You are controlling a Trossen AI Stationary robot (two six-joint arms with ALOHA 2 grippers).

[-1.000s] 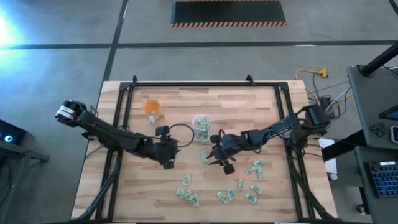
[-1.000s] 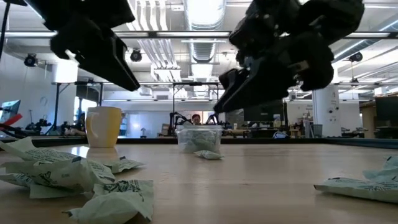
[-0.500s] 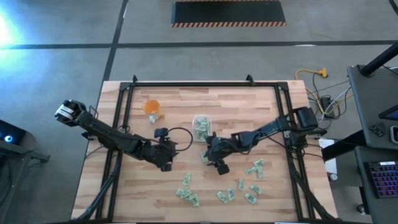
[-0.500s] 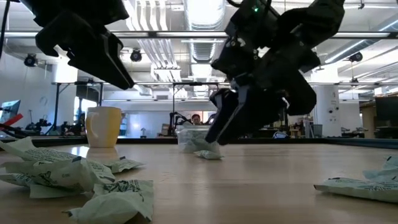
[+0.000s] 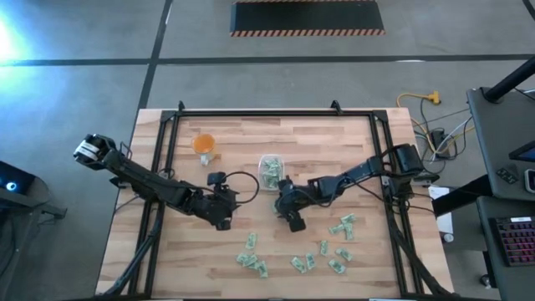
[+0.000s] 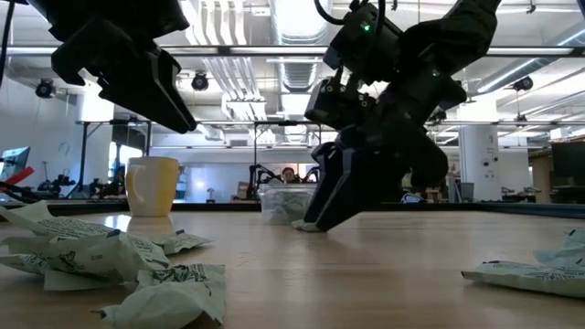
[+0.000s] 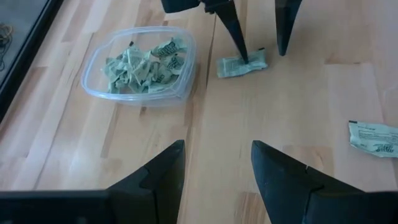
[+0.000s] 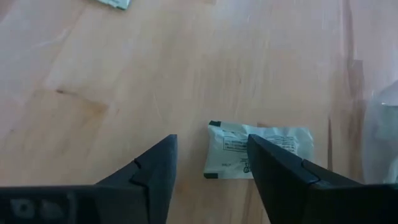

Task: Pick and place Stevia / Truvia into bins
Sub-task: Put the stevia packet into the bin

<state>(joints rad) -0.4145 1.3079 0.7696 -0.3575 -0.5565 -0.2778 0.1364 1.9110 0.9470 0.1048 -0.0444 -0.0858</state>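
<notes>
I should close my left gripper on the far end of the single sachet [image 5: 252, 236] [image 7: 360, 135] that lies just past the sachet group at the table's near edge.
A clear container [image 5: 270, 171] [image 7: 140, 65] holding several pale green sachets stands mid-table. One sachet [image 7: 239, 65] [image 8: 258, 148] lies flat on the wood just near of it. My right gripper [image 5: 282, 211] [image 6: 315, 219] [image 8: 211, 146] is open and down at this sachet, which it hides in the high view. My left gripper [image 5: 230, 201] [image 7: 217, 155] is open and hovers above the table, to the left of the container. More sachets [image 5: 305, 262] lie scattered toward the near edge. My right gripper comes from above, slanting down, fingers open. One fingertip [image 7: 244, 55] stands on the middle of the flat sachet [image 7: 231, 67]; the other is past its end, over bare wood. The sachet lies flat on the table. Whether the tip presses it I cannot tell.
An orange cup [image 5: 204, 144] [image 6: 152, 185] stands left and far of the container. Sachets lie in groups near the table's near edge [image 5: 251, 259] [image 5: 344, 226], and close to the low camera [image 6: 91, 251] [image 6: 530, 274]. Another sachet [image 7: 376, 138] lies right of my left gripper. A black frame [image 5: 167, 150] borders the table.
My right gripper has moved toward the table's left and come down, from above the table to the sachet beside the container, its fingers tipping steeper until the tips reach the tabletop. The sachet has stayed where it was.
</notes>
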